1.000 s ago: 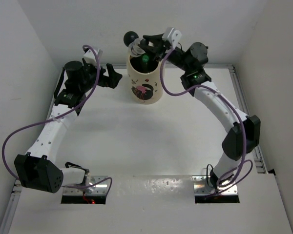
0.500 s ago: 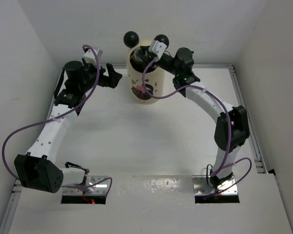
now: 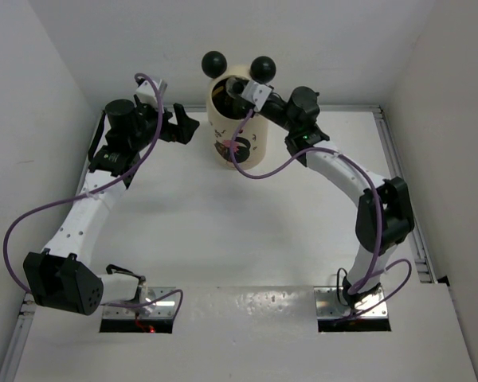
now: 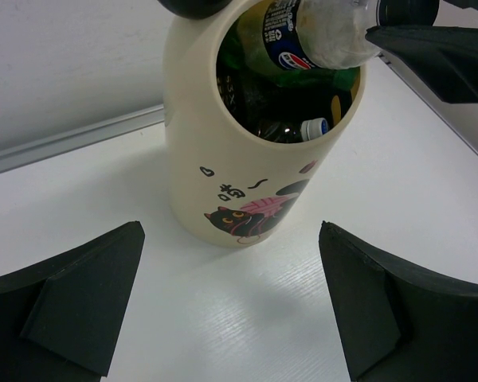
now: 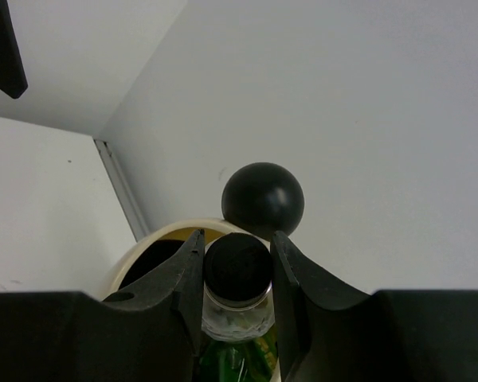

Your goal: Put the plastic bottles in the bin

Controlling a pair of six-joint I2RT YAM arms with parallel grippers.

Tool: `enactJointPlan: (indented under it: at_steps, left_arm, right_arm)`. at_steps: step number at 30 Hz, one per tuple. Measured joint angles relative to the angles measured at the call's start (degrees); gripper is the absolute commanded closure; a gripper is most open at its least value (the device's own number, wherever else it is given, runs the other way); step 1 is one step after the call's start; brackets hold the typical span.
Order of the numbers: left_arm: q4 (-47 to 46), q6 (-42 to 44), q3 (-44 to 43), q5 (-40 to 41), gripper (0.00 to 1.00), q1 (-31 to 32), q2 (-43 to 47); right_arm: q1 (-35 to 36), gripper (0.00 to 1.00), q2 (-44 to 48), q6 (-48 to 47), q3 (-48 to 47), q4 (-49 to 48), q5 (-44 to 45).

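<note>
The robot's right gripper needs to release the black-capped bottle inside the cream bin (image 3: 225, 97) (image 5: 167, 298), next to the green bottle.
The cream bin (image 3: 237, 135) with two black ball ears stands at the back middle of the table. My right gripper (image 3: 240, 89) is at the bin's mouth, shut on a black-capped clear bottle (image 5: 237, 267) with a black label (image 4: 311, 36), which lies tilted across the opening. Several other bottles lie inside the bin, among them a green one (image 4: 240, 49) and one with a blue-and-white cap (image 4: 315, 126). My left gripper (image 3: 183, 127) is open and empty, just left of the bin, and faces its cat picture (image 4: 251, 215).
White walls stand close behind the bin and on both sides. A metal rail (image 3: 398, 159) runs along the table's right edge. One black ear (image 5: 263, 199) sits right behind my right fingers (image 5: 183, 270).
My right gripper has swung left and lowered with the bottle, from above the bin's right ear down to its mouth. The left arm has not moved.
</note>
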State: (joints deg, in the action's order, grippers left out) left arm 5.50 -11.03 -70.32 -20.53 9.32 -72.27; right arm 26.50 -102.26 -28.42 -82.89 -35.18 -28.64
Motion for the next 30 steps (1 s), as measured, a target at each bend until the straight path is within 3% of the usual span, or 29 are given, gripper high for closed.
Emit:
enactJointPlan:
  at_steps: [13, 14, 15, 16, 22, 25, 30]
  left_arm:
    - [0.0, 0.04, 0.0, 0.22, 0.01, 0.0, -0.07]
    - [0.0, 0.04, 0.0, 0.22, 0.01, 0.0, -0.07]
    - [0.0, 0.04, 0.0, 0.22, 0.01, 0.0, -0.07]
    - [0.0, 0.04, 0.0, 0.24, 0.01, 0.0, -0.07]
    - [0.02, 0.28, 0.0, 0.24, 0.01, 0.0, -0.22]
    - [0.07, 0.33, 0.0, 0.22, 0.01, 0.0, -0.66]
    - [0.13, 0.46, 0.0, 0.24, 0.01, 0.0, -0.96]
  right_arm:
    - [-0.02, 1.0, -7.45, -0.68, 3.23, -13.92, -5.14]
    - [-0.02, 0.97, -8.11, -1.22, 3.5, -14.97, -5.55]
    - [0.02, 0.82, -8.57, -1.68, 3.61, -16.11, -5.9]
    - [0.04, 0.78, -8.85, -1.92, 3.78, -16.94, -6.14]
    - [-0.13, 0.69, -10.34, -4.26, 5.42, -21.9, -6.34]
    - [-0.11, 0.96, -10.34, -6.32, 6.51, -23.26, -6.45]
    - [-0.11, 1.0, -11.13, -12.2, 9.51, -27.15, -8.2]
